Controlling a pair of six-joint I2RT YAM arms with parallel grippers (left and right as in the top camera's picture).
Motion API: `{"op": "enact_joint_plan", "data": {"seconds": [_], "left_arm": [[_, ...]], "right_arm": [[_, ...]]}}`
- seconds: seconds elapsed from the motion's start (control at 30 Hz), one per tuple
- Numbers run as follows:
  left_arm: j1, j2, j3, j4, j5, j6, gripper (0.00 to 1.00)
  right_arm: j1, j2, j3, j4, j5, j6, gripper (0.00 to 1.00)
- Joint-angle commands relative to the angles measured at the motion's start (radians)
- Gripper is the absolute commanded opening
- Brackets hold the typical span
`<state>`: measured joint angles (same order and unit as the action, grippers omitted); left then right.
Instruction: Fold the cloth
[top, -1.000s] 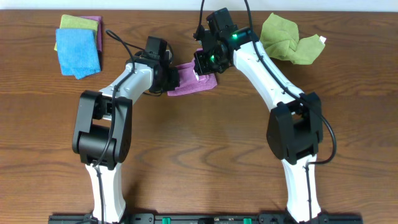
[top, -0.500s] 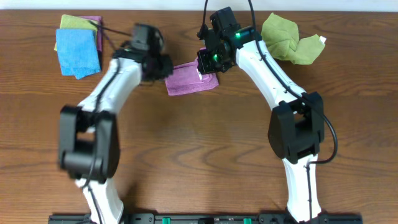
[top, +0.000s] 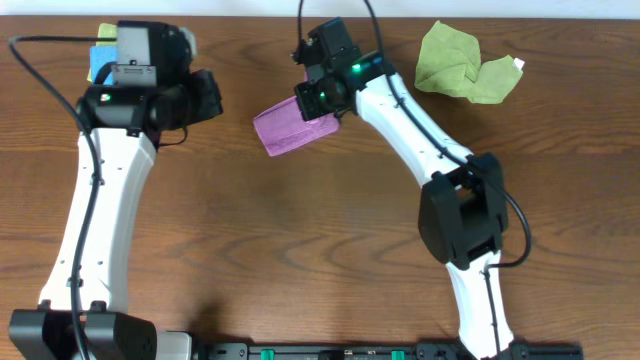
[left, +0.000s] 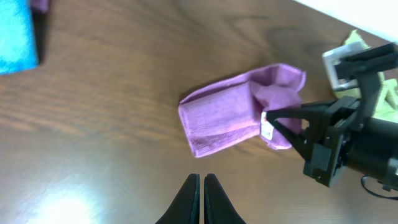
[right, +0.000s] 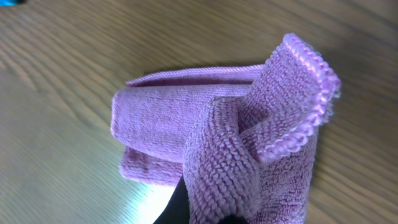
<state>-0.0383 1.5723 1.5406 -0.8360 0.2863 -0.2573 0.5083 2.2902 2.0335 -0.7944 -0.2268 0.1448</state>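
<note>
My right gripper is going to release the raised fold on the purple cloth's flat end (top: 274, 127) (right: 163, 127) nearest my left gripper.
The purple cloth (top: 288, 127) lies folded into a small oblong on the wood table, its right end lifted. It also shows in the left wrist view (left: 231, 117) with its white tag (left: 268, 127), and fills the right wrist view (right: 205, 137). My right gripper (top: 322, 104) is shut on the cloth's bunched right end (right: 224, 174). My left gripper (top: 205, 97) is raised well to the left of the cloth, shut and empty, its closed fingertips (left: 202, 180) over bare table.
A crumpled light-green cloth (top: 463, 62) lies at the back right. A bright blue cloth (left: 13, 34) on a small stack lies at the back left, mostly hidden under my left arm (top: 110, 190) in the overhead view.
My left gripper, already shut, lifted off the cloth and drew up and away to the left. My right gripper shifted the cloth's right end slightly left; the cloth now sits more tilted.
</note>
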Motion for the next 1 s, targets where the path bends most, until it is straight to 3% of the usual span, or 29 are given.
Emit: {"op": "enact_joint_plan", "data": {"seconds": [0.0,0.33,0.53,0.97], "left_arm": [[0.032,-0.026,0.007,-0.031,-0.008,0.037,0.06],[0.074,-0.032,0.007,-0.051,-0.005,0.087,0.06],[0.074,-0.032,0.007,-0.053,-0.005,0.119,0.06],[0.074,-0.032,0.007,-0.054,-0.005,0.150,0.06]], "right_arm": [[0.017,0.030,0.006,0.014,0.022,-0.019,0.02],[0.034,0.080,0.006,0.077,0.021,-0.020,0.02],[0.068,0.092,0.006,0.084,0.024,-0.105,0.02],[0.122,0.103,0.006,0.084,0.185,-0.158,0.01]]}}
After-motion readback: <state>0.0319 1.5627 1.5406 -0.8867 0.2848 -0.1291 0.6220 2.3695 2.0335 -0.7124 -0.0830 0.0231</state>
